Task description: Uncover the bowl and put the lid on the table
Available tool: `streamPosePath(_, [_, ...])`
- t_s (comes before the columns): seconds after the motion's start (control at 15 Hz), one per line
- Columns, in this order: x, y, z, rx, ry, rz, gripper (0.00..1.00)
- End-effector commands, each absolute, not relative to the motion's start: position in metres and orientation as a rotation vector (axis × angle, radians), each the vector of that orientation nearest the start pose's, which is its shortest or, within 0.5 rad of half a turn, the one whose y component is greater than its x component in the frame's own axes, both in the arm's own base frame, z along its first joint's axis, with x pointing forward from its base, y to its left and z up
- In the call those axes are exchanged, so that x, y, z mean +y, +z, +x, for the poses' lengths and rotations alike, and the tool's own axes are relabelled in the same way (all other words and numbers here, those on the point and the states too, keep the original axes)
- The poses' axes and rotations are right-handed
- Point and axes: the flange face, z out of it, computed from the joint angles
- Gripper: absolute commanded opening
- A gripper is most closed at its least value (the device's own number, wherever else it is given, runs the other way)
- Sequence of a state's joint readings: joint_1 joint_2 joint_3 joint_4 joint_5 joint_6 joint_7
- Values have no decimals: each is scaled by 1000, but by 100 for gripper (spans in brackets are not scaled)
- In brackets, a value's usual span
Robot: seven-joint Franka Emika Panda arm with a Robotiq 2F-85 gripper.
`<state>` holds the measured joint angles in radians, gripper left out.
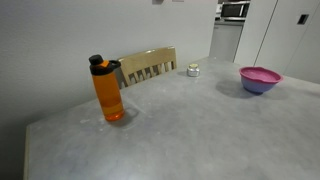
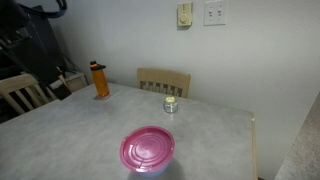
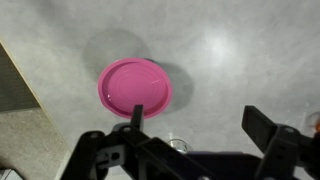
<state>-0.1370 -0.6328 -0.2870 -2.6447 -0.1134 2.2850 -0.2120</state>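
Observation:
The magenta-pink lid's rim (image 1: 250,77) (image 3: 170,92), on the side facing the orange bottle, is the next spot my gripper will go to and close on.
The magenta-pink lid (image 1: 260,74) lies flat on the periwinkle-blue bowl (image 1: 258,87), which stands on the grey table (image 1: 190,135). In an exterior view the lid (image 2: 148,148) hides nearly all of the bowl (image 2: 150,171) near the table's (image 2: 70,130) front edge. In the wrist view the lid (image 3: 135,87) lies below and to the left of my gripper (image 3: 200,125). The gripper is open and empty, high above the bare table (image 3: 230,50). The gripper shows at the top left of one exterior view.
An orange bottle (image 1: 108,92) (image 2: 100,80) stands near the far table edge. A tiny white-and-metal jar (image 1: 193,70) (image 2: 170,104) sits by a wooden chair back (image 1: 148,65) (image 2: 163,80). Another chair (image 2: 20,92) stands at the side.

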Motion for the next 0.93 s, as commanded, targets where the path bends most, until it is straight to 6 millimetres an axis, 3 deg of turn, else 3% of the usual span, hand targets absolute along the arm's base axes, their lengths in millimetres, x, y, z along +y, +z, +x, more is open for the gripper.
streamPosePath(0.0, [-180,440,363,90,-329,-3137,100])
streamPosePath(0.27, [-191,420,378,-14,-237,-3129,100])
streamPosePath(0.33, [-179,430,365,53,-278,-3135,100])
streamPosePath(0.6, [-180,428,367,46,-270,-3138,100])
streamPosePath(0.67, [-173,424,366,-22,-272,-3120,100])
streamPosePath(0.87, [-175,403,386,-56,-257,-3128,100])
